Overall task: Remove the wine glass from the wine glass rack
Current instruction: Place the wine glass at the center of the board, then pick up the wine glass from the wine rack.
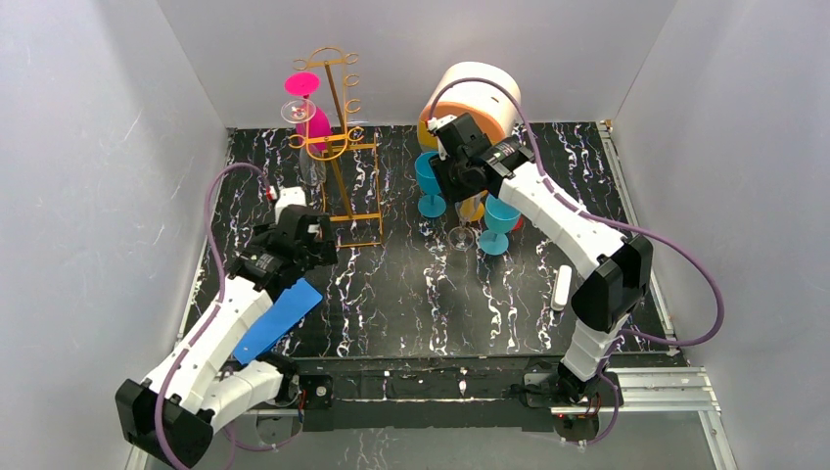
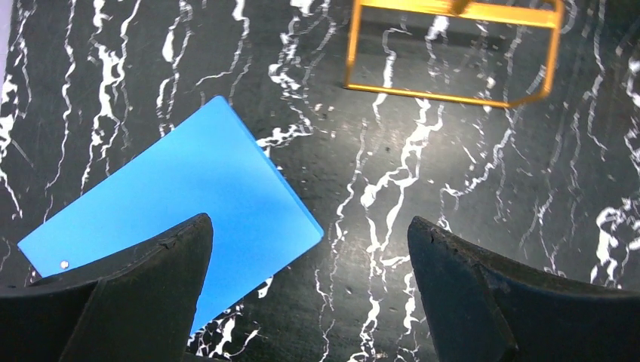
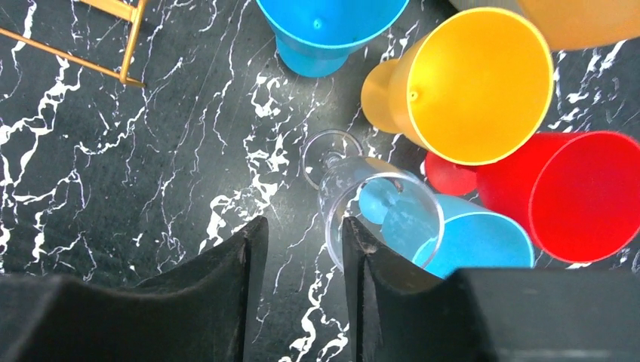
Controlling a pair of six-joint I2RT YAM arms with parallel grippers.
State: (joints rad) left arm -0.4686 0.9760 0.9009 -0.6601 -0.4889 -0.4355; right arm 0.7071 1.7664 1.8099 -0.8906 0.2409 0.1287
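Note:
The robot's left gripper needs to next go to the hanging clear glass beside the pink glass and close on the clear glass's foot [image 1: 291,111].
The gold wire wine glass rack [image 1: 338,147] stands at the back left, and its rectangular base [image 2: 453,53] shows in the left wrist view. A pink glass [image 1: 311,113] and a clear glass [image 1: 311,171] hang on it. Another clear wine glass [image 3: 377,211] stands on its foot on the table [image 1: 462,235]. My right gripper [image 3: 303,222] is just above it, open, with nothing between its fingers. Its right finger [image 3: 358,264] is by the near rim of that glass. My left gripper [image 2: 308,222] hangs wide open and empty over the table in front of the rack.
Coloured plastic glasses crowd round the clear one: blue [image 3: 324,30], yellow [image 3: 468,83], red [image 3: 581,196] and another blue [image 3: 472,245]. A round cream-and-orange box [image 1: 480,98] stands behind them. A blue card [image 2: 173,219] lies under my left gripper, a white object [image 1: 562,287] at the right.

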